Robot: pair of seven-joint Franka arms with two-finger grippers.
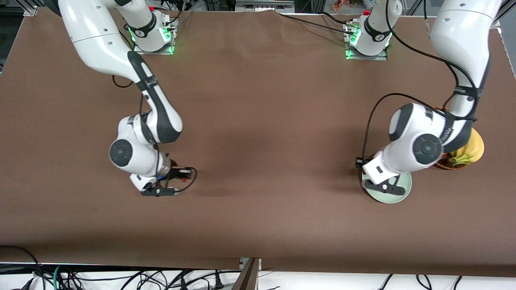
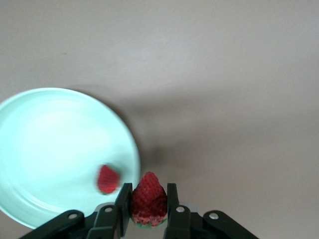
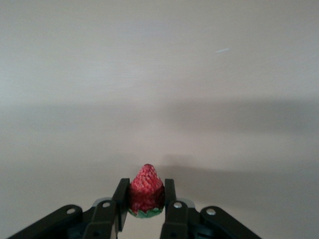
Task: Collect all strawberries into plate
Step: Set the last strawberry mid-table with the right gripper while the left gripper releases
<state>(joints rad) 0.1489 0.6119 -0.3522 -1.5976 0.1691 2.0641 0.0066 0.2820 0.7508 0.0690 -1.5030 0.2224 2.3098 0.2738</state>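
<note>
The robot's right gripper needs to release its strawberry, now held above bare brown table, on the bare brown table about halfway to the mint-green plate [image 1: 286,163].
My left gripper [image 2: 148,193] is shut on a strawberry [image 2: 148,198], tip pointing away from the wrist, held just off the rim of the pale mint-green plate [image 2: 45,129]. Another strawberry [image 2: 108,179], blurred, lies in the plate near that rim. In the front view the left gripper [image 1: 381,182] hangs over the plate [image 1: 404,192] at the left arm's end of the table. My right gripper [image 3: 146,195] is shut on a strawberry [image 3: 146,191] above bare brown table. The front view shows the right gripper [image 1: 158,186] at the right arm's end; the hands hide the berries there.
A brown wicker basket [image 1: 444,164] with yellow bananas [image 1: 471,151] stands right beside the plate, slightly farther from the front camera, partly under the left arm. A brown cloth covers the table [image 1: 266,133]. Cables hang along the edge nearest the front camera.
</note>
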